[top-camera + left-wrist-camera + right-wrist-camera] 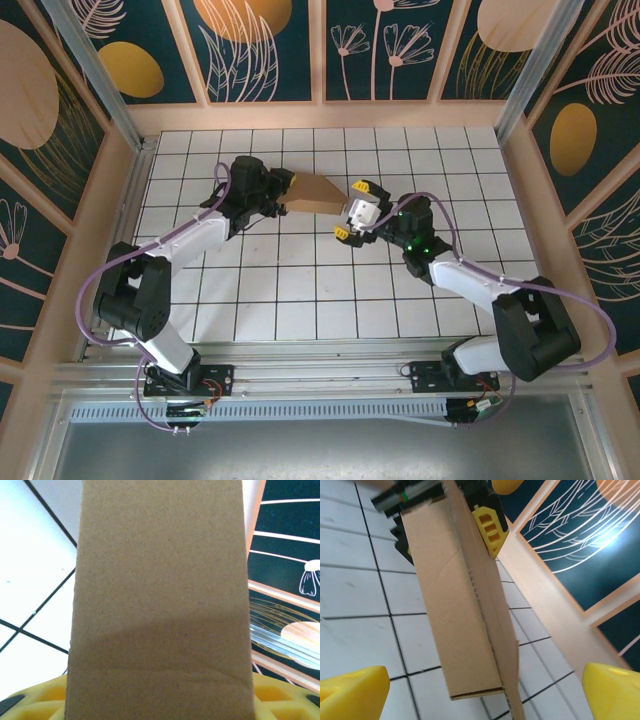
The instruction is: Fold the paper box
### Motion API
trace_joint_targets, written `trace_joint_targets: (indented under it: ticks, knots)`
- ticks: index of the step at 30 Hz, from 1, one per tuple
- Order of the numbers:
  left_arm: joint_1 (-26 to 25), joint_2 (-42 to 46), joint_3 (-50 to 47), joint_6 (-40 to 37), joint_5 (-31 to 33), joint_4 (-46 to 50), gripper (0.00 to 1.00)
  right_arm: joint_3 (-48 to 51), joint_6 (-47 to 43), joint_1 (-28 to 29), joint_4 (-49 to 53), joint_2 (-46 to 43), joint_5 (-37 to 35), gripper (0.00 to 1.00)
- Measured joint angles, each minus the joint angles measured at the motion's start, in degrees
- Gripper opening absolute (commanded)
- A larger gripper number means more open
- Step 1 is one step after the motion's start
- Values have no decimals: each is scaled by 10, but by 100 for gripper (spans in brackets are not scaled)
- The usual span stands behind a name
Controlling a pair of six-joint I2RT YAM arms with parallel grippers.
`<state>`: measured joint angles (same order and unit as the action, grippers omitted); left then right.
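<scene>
My left gripper is across the whole end of the paper box, loose flap included, so it should open, back away and grip only the flap's end (459, 505) to fold it.
The paper box (318, 192) is a formed brown cardboard box with a loose flap, held above the white tiled table, left of centre toward the back. My left gripper (283, 197) is shut on its left end. In the left wrist view the cardboard (160, 580) rises between the yellow fingers (35, 700). From the right wrist view the box (455, 605) runs away from me, a loose flap along its right edge, with a left finger (489, 527) pressed on its far end. My right gripper (351, 211) is open, its fingertips (350, 690) spread wide on either side of the box's near end without touching it.
The tiled table (300, 290) is ringed by a wooden rim (320, 117) and patterned dark panels. The back wall lies a few tiles behind the box. In the right wrist view the wooden rim (550, 605) runs close on the right.
</scene>
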<state>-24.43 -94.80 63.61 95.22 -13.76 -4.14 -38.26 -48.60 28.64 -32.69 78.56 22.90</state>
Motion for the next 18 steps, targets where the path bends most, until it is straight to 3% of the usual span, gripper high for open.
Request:
trace_joint_targets:
  ticks: [5, 10, 18]
  knots:
    - [0, 0, -3, 32, -13, -8, 43, -33, -73, 11, -10, 52, -24, 99]
    - [0, 0, -5, 44, -12, -17, 43, -79, -100, 23, -9, 105, -28, 92]
    - [10, 1, -23, 61, 0, -36, 44, -141, -131, 39, 28, 169, -60, 58]
